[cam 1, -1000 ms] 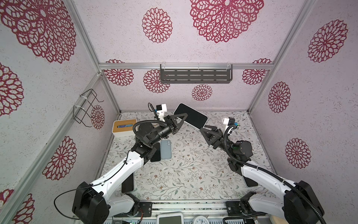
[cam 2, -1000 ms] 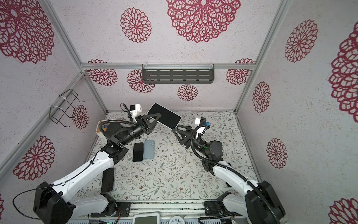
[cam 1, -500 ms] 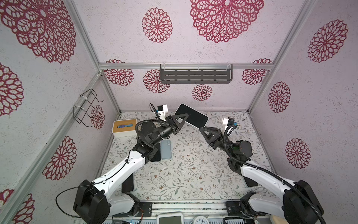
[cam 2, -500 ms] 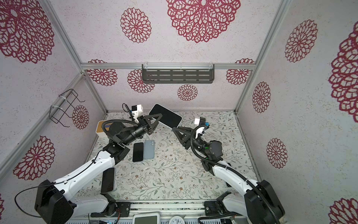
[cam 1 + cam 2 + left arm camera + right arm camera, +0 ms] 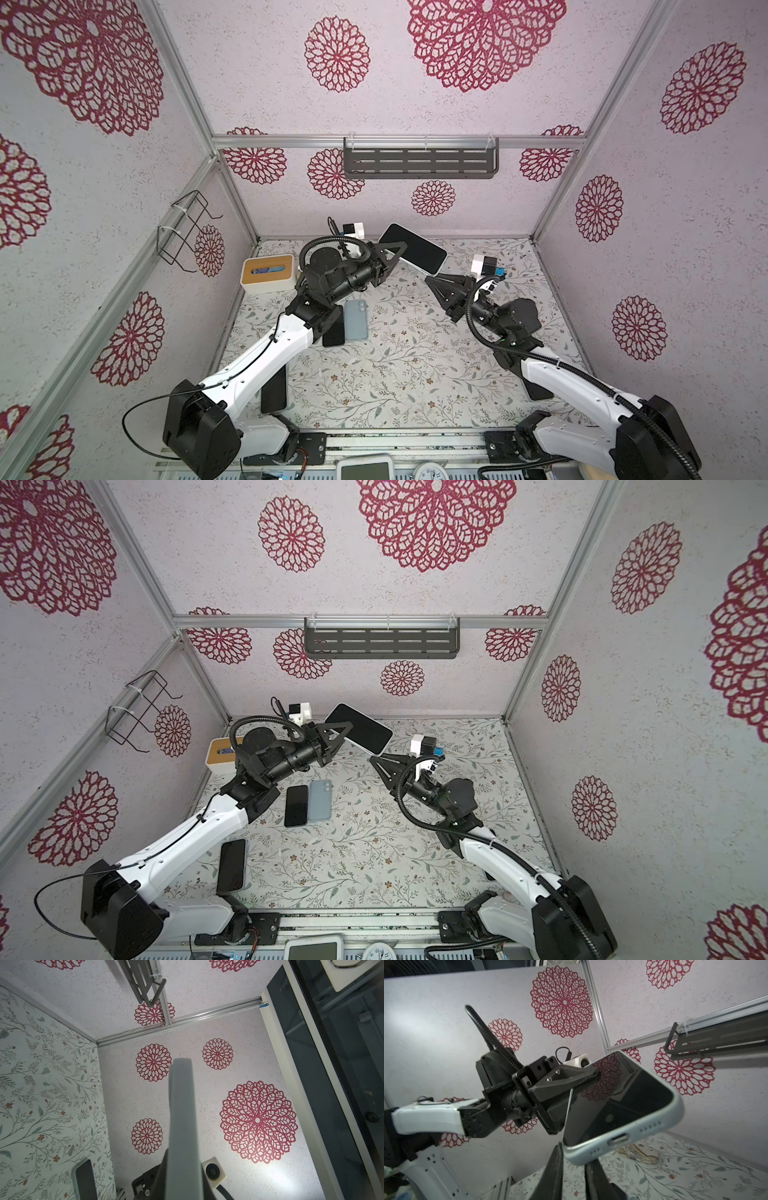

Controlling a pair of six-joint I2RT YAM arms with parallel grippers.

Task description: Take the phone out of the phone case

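The case's bottom edge hugs the phone, so I will open my right gripper, pinch the case's corner edge (image 5: 573, 1155) and peel that corner edge off the phone.
A phone (image 5: 412, 251) (image 5: 360, 728) with a dark screen sits in a pale blue phone case (image 5: 623, 1148) and is held tilted in the air over the back of the table. My left gripper (image 5: 392, 257) (image 5: 338, 737) (image 5: 591, 1079) is shut on one long edge of it. From the other side my right gripper (image 5: 430, 280) (image 5: 374, 759) (image 5: 574, 1157) has its two fingers pressed on the case's bottom corner, beside the charging port. The left wrist view shows the case (image 5: 180, 1126) edge-on.
A blue-grey phone back (image 5: 356, 320) and a black phone (image 5: 334, 332) lie side by side on the floral table. More dark phones lie by the left arm (image 5: 274, 388) and under the right arm (image 5: 536, 390). A tissue box (image 5: 268, 274) stands back left. A grey shelf (image 5: 419, 162) hangs on the back wall.
My right gripper's jaws have closed in from wider apart onto the case's bottom corner. The left gripper still holds the phone in almost the same place.
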